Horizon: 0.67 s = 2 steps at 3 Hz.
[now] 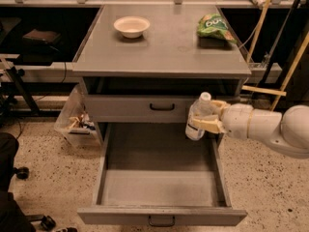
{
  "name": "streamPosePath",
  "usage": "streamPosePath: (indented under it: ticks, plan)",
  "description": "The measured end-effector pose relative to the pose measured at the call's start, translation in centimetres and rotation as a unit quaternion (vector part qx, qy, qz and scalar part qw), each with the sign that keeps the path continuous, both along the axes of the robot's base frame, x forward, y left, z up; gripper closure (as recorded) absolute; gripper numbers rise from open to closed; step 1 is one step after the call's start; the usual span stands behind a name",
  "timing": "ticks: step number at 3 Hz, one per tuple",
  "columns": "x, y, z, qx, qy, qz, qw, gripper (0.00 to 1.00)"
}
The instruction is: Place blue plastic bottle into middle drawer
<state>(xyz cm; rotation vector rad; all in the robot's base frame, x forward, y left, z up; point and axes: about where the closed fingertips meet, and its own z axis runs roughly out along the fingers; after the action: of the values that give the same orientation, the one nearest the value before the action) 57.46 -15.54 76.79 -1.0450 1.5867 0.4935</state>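
My gripper is going to let go of the plastic bottle on the middle drawer's bottom, halfway out (pixel 187 171), toward the side of the white arm.
The plastic bottle (pixel 197 117), clear with a white cap, is held tilted in my gripper (pixel 208 116), which is shut on it. The white arm comes in from the right. The bottle hangs over the back right part of the open middle drawer (pixel 161 182), a wide grey tray pulled far out, with a small dark loop handle (pixel 161 221) at its front. The bottle's base is above the tray floor, near the right side wall.
A closed grey drawer with a black handle (pixel 161 107) sits above the open one. On the cabinet top (pixel 159 47) stand a white bowl (pixel 131 26) and a green snack bag (pixel 215 25). A clear bin (pixel 75 122) stands on the floor at the left.
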Motion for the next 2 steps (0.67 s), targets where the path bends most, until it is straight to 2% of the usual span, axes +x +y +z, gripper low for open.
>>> streamPosePath:
  ticks: [1,2]
  plan:
    - [1.8,1.4,-7.9,0.042,0.028,-0.003,0.9987,1.00]
    - [2.6,2.6,-14.0,0.079,0.032,-0.027,0.9960,1.00]
